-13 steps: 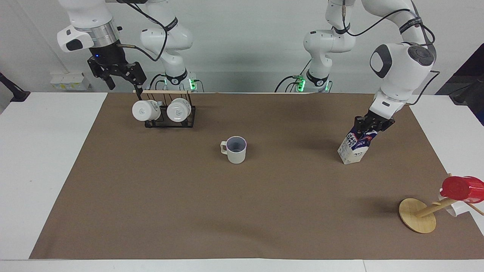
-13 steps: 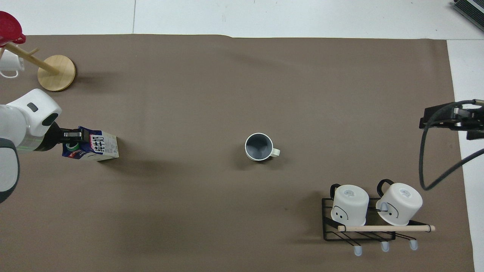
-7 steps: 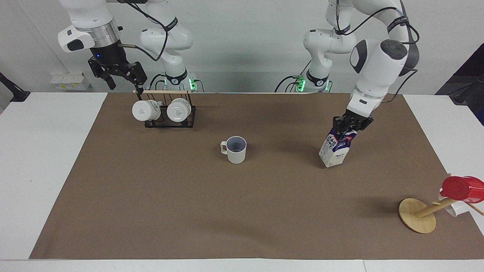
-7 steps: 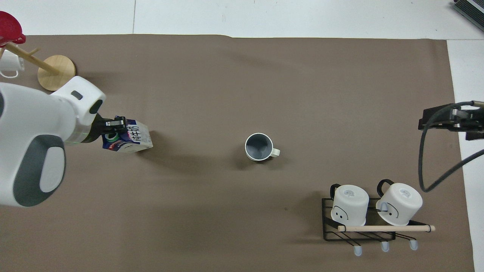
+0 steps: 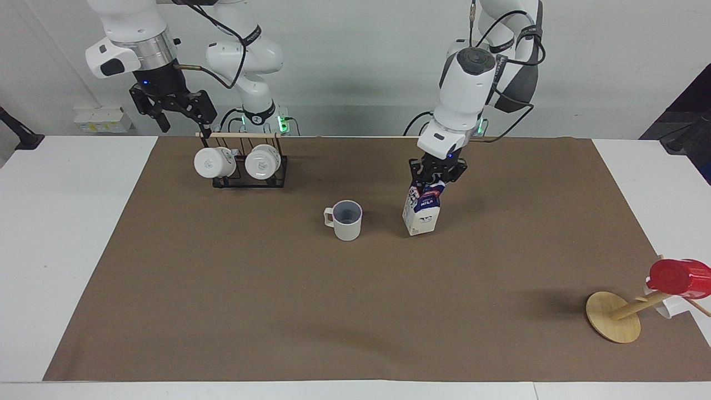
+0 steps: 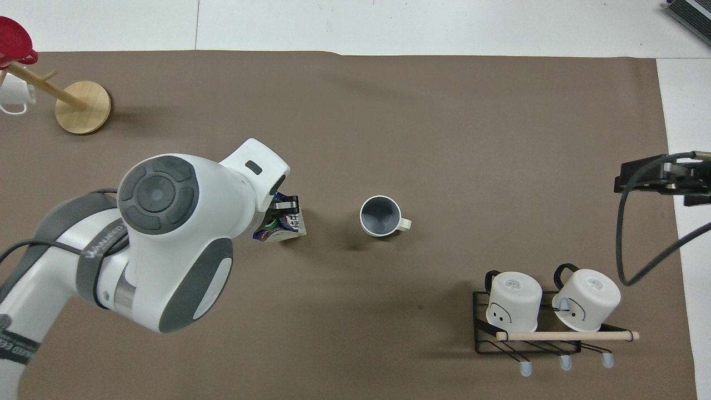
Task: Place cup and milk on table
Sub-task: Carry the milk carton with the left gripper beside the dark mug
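My left gripper will release the milk carton on the brown mat (image 6: 306, 227) next to the off-white cup, on the side opposite the cup's handle. The carton now leans slightly close beside the cup.
The off-white cup (image 5: 348, 220) (image 6: 380, 216) with a bluish-grey inside stands upright on the brown mat of the table (image 5: 355, 311) near its middle. The blue-and-white milk carton (image 5: 422, 212) (image 6: 289, 226) is close beside the cup, toward the left arm's end. My left gripper (image 5: 436, 176) (image 6: 280, 208) is shut on its gable top from above. The carton leans slightly. Its base is at the mat, but I cannot tell whether it touches. My right gripper (image 5: 183, 123) (image 6: 661, 180) hangs open and holds nothing, up in the air by the mug rack.
A black wire rack (image 5: 278, 180) (image 6: 480, 328) with two smiley-faced white mugs and a wooden bar stands near the right arm's base. A wooden mug tree (image 5: 614, 316) (image 6: 83, 106) carrying a red cup (image 5: 677, 276) sits at the left arm's end, far from the robots.
My left gripper has carried the milk across the mat from the left arm's end to just beside the cup, and the carton now stands straighter. The right arm has barely moved.
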{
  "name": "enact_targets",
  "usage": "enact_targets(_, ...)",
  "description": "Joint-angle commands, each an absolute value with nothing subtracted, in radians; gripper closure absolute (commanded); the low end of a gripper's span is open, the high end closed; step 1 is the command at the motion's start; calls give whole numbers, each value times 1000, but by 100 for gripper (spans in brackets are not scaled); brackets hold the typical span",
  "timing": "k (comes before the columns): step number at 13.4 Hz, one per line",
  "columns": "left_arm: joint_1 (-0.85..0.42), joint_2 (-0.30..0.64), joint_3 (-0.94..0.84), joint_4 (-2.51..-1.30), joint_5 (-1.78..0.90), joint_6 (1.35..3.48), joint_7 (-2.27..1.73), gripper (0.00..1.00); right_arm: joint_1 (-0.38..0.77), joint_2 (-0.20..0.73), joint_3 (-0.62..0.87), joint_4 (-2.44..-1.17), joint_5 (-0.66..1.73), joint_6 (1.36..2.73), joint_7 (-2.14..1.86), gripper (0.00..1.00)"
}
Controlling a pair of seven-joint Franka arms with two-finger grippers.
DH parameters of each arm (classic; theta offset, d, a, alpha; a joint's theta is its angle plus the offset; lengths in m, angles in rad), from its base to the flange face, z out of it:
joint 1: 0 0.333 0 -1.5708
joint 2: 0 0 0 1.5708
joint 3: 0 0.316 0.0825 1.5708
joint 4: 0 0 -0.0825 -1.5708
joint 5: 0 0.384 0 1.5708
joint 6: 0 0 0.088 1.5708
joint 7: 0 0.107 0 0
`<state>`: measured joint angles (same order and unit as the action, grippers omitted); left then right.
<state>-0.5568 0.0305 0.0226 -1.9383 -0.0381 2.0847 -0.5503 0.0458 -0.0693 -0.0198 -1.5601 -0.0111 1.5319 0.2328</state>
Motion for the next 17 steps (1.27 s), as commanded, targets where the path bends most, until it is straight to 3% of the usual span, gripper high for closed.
enact_targets(1, -609, 86, 41, -1885, -29, 2094, -600, 56, 35, -81, -15, -1569, 0, 1523, 206, 0)
enact_targets(12, -637, 109, 41, -1890, -23, 2103, -624, 52, 37, -81, -15, -1568, -2, 1523, 206, 0)
enact_targets(14, -637, 109, 41, -1885, -23, 2092, -624, 0, 35, -81, -15, -1568, -2, 1523, 206, 0)
enact_targets(17, -631, 78, 43, -1835, -21, 2006, -614, 0, 37, -81, -15, -1568, -2, 1523, 206, 0)
